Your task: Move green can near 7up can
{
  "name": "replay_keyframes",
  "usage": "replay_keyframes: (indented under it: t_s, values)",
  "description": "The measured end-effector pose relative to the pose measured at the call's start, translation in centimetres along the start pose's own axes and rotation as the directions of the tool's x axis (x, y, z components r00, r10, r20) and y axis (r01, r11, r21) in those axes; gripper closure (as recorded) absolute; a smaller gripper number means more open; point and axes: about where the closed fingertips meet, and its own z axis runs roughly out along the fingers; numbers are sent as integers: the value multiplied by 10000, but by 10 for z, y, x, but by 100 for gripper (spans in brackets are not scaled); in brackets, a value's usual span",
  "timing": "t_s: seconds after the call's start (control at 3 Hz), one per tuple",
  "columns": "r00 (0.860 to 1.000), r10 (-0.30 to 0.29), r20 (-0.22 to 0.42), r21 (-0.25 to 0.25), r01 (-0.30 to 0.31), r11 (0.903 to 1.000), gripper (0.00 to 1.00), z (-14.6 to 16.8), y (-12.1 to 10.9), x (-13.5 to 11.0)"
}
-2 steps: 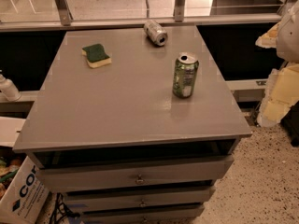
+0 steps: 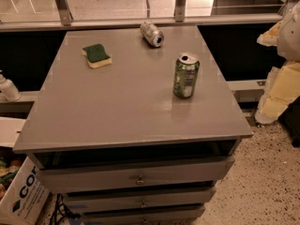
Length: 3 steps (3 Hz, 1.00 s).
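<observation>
I move my gripper to the green can's lower half (image 2: 184, 82) next and close it there, keeping the can upright.
The green can (image 2: 186, 76) stands upright on the grey cabinet top (image 2: 126, 102), right of the middle, its opened silver top showing. The other can (image 2: 152, 33), silver-grey, lies on its side near the far edge, its shiny end turned toward me. The two cans are well apart, with the green can nearer to me and a little to the right. My gripper is in view, a pale, blurred shape (image 2: 288, 32) at the right edge, away from both cans.
A green-and-yellow sponge (image 2: 97, 55) lies at the far left of the top. The cabinet has drawers (image 2: 138, 177) below. The yellowish fingers of my gripper are in the air at right. A cardboard box (image 2: 18, 196) and a white bottle (image 2: 7, 88) are at left.
</observation>
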Motion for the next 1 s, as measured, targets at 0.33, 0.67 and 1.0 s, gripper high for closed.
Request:
replay_keyframes:
  t_s: [0.33, 0.67, 1.0]
  values:
    - [9975, 498, 506, 156, -506, 9986, 0, 14, -15, 3]
    - [9860, 1129, 1225, 8, -1138, 9935, 0, 40, -28, 1]
    - [9594, 1785, 2185, -446, -1729, 9839, 0, 74, -36, -8]
